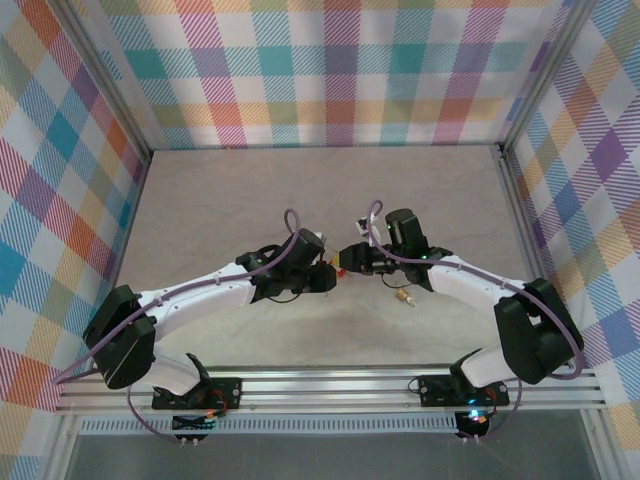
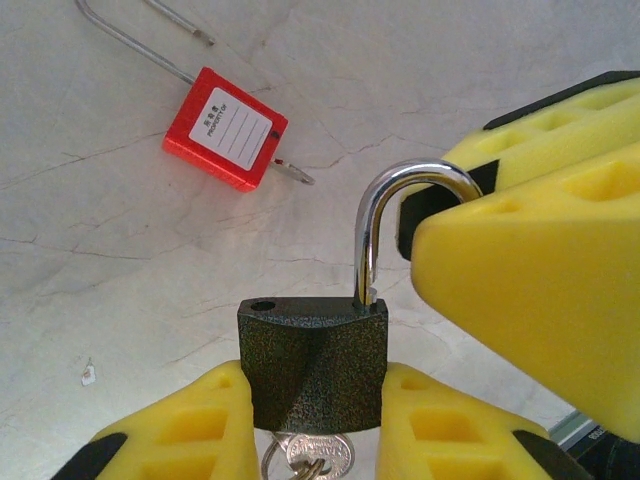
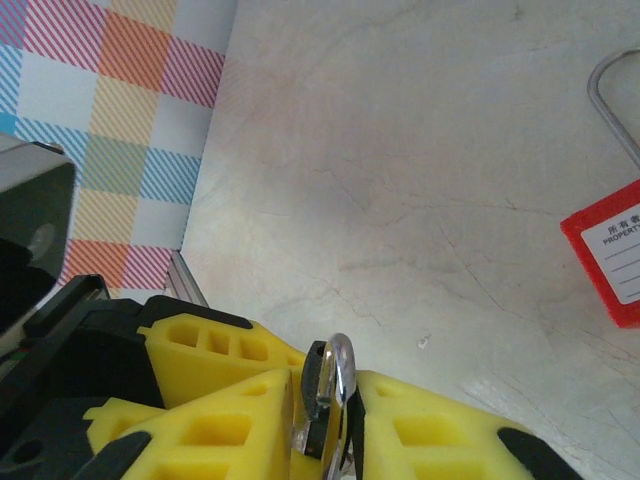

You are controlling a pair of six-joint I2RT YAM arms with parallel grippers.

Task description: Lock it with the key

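The lock's shackle points away from the empty hole and the left gripper pinches the lock body's narrow sides, so it should open and take the body's broad sides [image 2: 313, 365].
A black padlock [image 2: 313, 365] stands upright between the yellow fingers of my left gripper [image 2: 315, 388], which is shut on its body. Its silver shackle [image 2: 400, 225] is open: one leg is in the body, and the free end is off to the side of the empty hole [image 2: 262, 305]. A silver key [image 2: 318, 455] on a ring sits in the underside. My right gripper [image 3: 338, 395] is shut on the shackle [image 3: 340, 370], with its yellow fingers [image 2: 530, 270] coming in from the right. In the top view both grippers [image 1: 325, 272] [image 1: 352, 260] meet mid-table.
A red padlock [image 2: 225, 125] with a white label and a long thin shackle [image 2: 130, 40] lies on the grey table [image 1: 250, 200]; it also shows at the right edge [image 3: 612, 260]. A small brass item [image 1: 405, 297] lies under my right arm. Plaid walls [image 1: 60, 200] enclose the table.
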